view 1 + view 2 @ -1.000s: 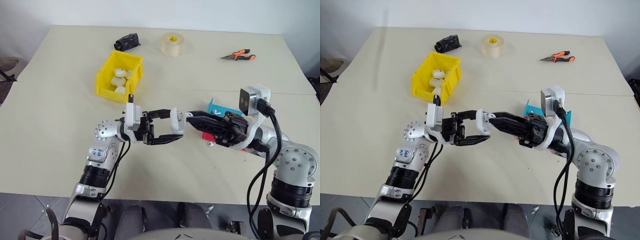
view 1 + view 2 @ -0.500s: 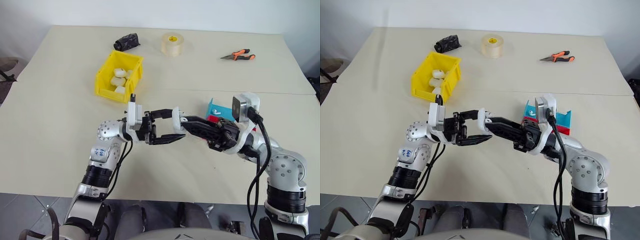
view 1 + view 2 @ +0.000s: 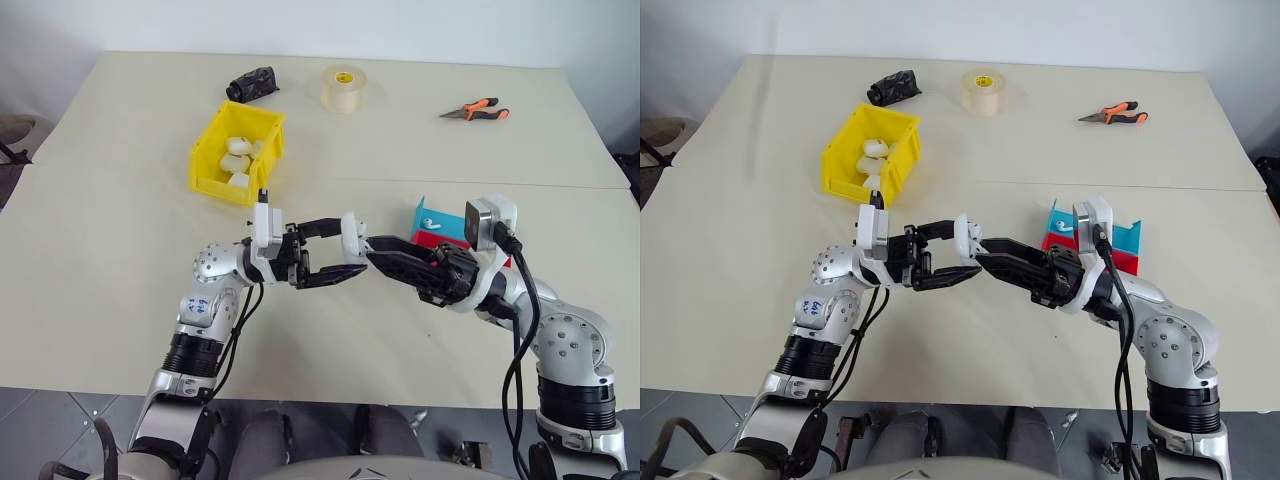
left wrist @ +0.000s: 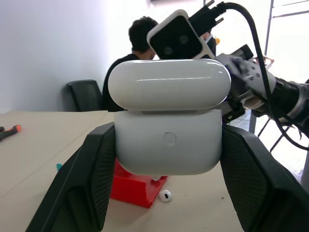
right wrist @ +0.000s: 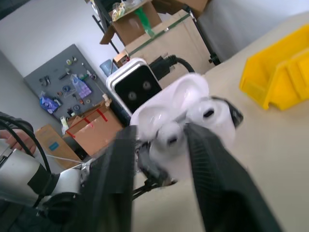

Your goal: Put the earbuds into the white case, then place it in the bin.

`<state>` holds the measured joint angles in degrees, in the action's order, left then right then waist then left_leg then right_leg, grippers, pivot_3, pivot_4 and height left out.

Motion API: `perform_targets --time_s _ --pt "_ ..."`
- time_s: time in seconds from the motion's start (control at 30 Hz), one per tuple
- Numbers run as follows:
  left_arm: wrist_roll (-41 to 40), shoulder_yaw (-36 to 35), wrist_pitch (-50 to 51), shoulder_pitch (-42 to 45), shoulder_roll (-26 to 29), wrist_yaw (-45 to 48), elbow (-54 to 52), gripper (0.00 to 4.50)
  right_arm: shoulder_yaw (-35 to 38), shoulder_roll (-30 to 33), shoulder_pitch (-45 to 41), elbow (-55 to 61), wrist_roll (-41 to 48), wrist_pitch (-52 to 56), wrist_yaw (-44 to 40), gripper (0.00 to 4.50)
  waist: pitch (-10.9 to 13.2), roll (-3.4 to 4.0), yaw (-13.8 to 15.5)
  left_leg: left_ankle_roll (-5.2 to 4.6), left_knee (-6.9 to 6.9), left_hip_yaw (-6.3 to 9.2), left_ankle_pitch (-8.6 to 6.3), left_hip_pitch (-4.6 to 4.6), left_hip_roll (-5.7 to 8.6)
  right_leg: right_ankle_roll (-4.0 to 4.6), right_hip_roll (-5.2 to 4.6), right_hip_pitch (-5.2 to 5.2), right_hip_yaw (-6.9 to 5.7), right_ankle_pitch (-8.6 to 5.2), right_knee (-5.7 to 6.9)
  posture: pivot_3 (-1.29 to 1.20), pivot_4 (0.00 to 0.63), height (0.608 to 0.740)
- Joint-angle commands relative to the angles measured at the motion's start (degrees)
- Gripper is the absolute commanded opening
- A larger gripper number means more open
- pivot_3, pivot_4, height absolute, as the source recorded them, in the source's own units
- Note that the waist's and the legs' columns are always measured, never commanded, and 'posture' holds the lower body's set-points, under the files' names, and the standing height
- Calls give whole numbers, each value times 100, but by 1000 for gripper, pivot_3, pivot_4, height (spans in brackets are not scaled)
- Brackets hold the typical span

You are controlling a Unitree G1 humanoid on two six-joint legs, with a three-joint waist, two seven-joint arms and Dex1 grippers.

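Note:
My left gripper should drop the white case in the yellow bin, on top of the cases point(image 3: 236, 162) in its middle. The white case is held above the table's middle.
My left gripper point(image 3: 353, 246) is shut on the white case point(image 3: 352, 229), holding it above the table's middle. In the right wrist view the case point(image 5: 193, 104) has its lid raised, and two earbuds point(image 5: 207, 113) sit in its wells. My right gripper point(image 3: 373, 259) points at the case from the right, open, with its fingertips close on either side of one earbud. The left wrist view has the case point(image 4: 169, 145) between my black fingers point(image 4: 96, 169). The yellow bin point(image 3: 214, 186) stands at the back left with several white cases point(image 3: 238, 155) inside.
A red tray point(image 3: 424, 240) and a blue tray point(image 3: 445, 216) sit behind my right forearm, a loose earbud point(image 4: 165, 195) beside the red one. A tape roll point(image 3: 344, 88), orange-handled pliers point(image 3: 475, 109) and a black bundle point(image 3: 251, 83) lie along the far edge.
My right arm has sunk a little and edged toward the case, uncovering the blue tray, and its fingers have spread. The left gripper has kept still with the case.

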<state>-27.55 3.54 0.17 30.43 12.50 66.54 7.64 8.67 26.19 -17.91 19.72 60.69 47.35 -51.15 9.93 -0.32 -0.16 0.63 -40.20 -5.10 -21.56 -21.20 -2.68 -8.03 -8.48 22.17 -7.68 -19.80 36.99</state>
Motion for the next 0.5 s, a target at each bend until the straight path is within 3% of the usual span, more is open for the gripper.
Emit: perform_targets --time_s 0.03,0.07,0.2,0.33,0.5 --pt "-207 -15 7 20 20 32 -540 2806 -89 204 -65 -111 -321 -170 -84 3243 0 0 0 0 0 0 0 0 0 0 0 0 0 0 0 0 150 740" --pt "-141 -21 44 -13 116 11 -592 2806 -50 299 -90 -178 -387 -232 -145 3549 0 0 -2 0 0 0 0 0 0 0 0 0 0 0 0 0 150 740" --pt "762 135 71 -39 795 -308 -688 2806 -158 899 -161 -388 -1007 -622 -636 3549 0 0 7 -1 1 1 -1 0 0 0 0 -3 0 0 -3 0 150 740" --pt "1619 403 15 100 1401 -583 -738 2806 -534 1454 -288 -464 -1670 -1058 -1229 2607 0 -1 6 -1 7 -4 0 3 0 0 0 -1 0 0 -10 0 150 740" --pt "1843 748 758 353 1607 -615 -933 2806 -969 1254 -878 -304 -1836 -1146 -1347 918 0 -1 6 0 5 -4 0 1 -1 0 0 0 -1 0 -10 0 150 740"
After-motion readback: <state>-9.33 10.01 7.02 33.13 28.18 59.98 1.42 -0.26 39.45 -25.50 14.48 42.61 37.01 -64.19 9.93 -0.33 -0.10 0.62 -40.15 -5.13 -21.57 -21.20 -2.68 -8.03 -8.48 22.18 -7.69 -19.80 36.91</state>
